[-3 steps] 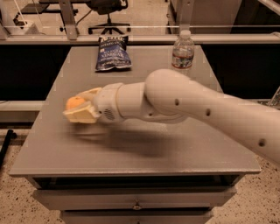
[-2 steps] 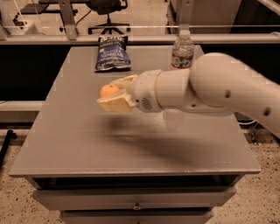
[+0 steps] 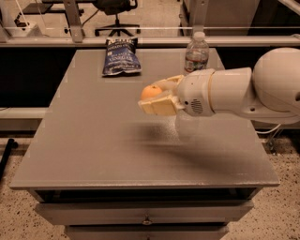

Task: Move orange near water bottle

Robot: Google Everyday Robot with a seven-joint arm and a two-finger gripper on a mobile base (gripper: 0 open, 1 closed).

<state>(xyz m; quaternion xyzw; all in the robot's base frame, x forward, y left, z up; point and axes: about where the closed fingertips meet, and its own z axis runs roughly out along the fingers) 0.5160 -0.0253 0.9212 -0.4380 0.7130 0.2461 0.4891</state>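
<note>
I will set the orange close to the bottle (image 3: 213, 93), between the water bottle and the table's side edge, with my gripper.
The orange (image 3: 151, 91) is a small round fruit held between the cream fingers of my gripper (image 3: 157, 96), which is shut on it and carries it above the grey table (image 3: 84, 140), near the table's middle. The water bottle (image 3: 196, 53), clear with a white cap and pale label, stands upright at the table's back right. The orange is in front of and to the left of the bottle, apart from it. My white arm reaches in from the right.
A dark blue chip bag (image 3: 120, 57) lies flat at the back of the table, left of the bottle. A drawer front (image 3: 145, 213) runs under the table's front edge. An office chair (image 3: 115, 11) stands on the floor behind.
My gripper has carried the orange from the table's left side to the right and farther back, toward the bottle, lifted off the surface. The bottle and chip bag have not moved.
</note>
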